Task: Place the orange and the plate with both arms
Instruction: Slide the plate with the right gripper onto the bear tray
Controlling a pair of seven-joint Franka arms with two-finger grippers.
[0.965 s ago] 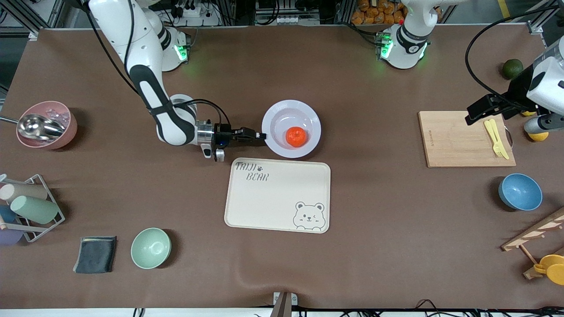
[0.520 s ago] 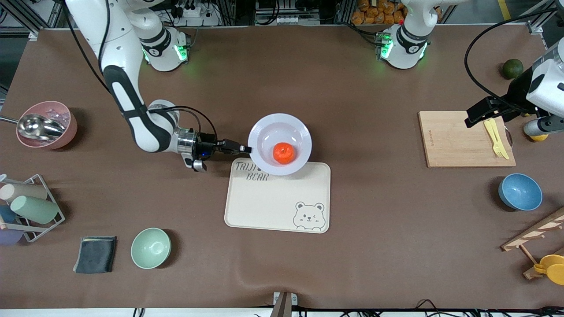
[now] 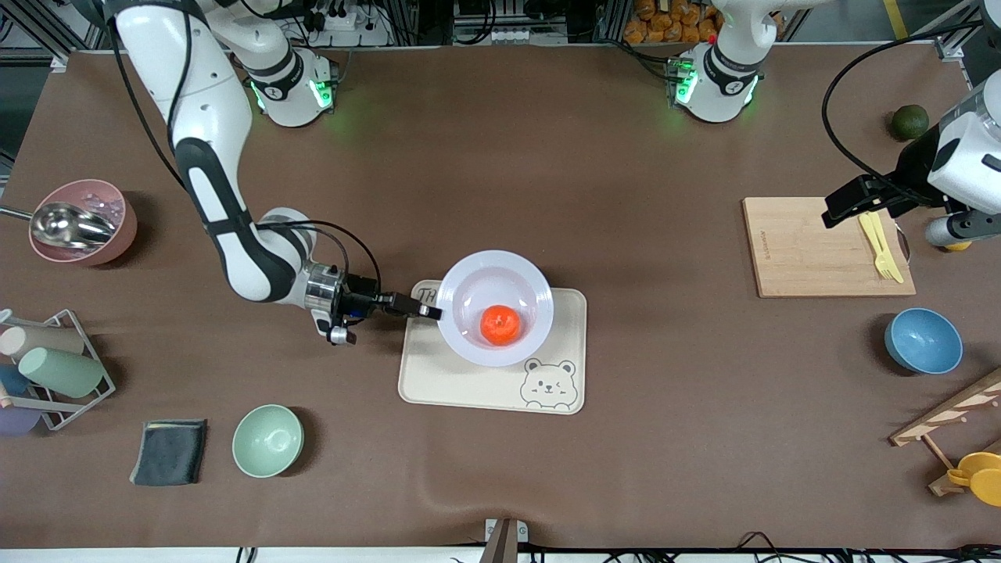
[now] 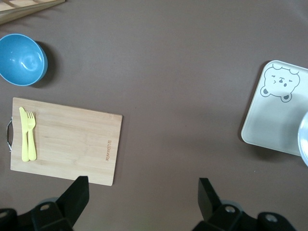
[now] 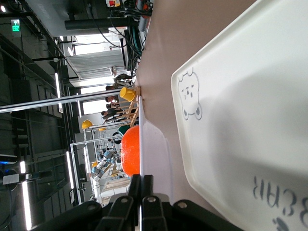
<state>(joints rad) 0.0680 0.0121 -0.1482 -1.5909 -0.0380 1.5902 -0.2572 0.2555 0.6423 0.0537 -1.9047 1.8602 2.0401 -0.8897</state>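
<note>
Next, my right gripper sets the plate down on the cream tray (image 3: 500, 332) (image 5: 224, 137), letting go of it between the tray's lettering and the printed bear.
The pale lavender-white plate (image 3: 469, 277) hangs over the cream bear-printed tray (image 3: 453, 383) with the red-orange orange (image 3: 500, 324) in its sunken centre. My right gripper (image 3: 432, 312) is shut on the plate's rim at the side toward the right arm's end of the table. In the right wrist view the plate (image 5: 155, 154) shows edge-on, with the orange (image 5: 130, 150) on it and the tray (image 5: 240, 120) under it. My left gripper (image 4: 142, 192) is open and empty, up over the bare table beside the wooden cutting board (image 3: 805, 246).
A yellow fork (image 3: 880, 244) lies on the cutting board. A blue bowl (image 3: 923, 341), a dark green fruit (image 3: 909, 121) and a wooden rack (image 3: 950, 414) are at the left arm's end. A green bowl (image 3: 267, 440), grey cloth (image 3: 170, 451), cup rack (image 3: 47, 367) and pink bowl (image 3: 78, 223) are at the right arm's end.
My right gripper has carried the plate with the orange from the bare table toward the front camera, to over the tray. The left arm has barely shifted.
</note>
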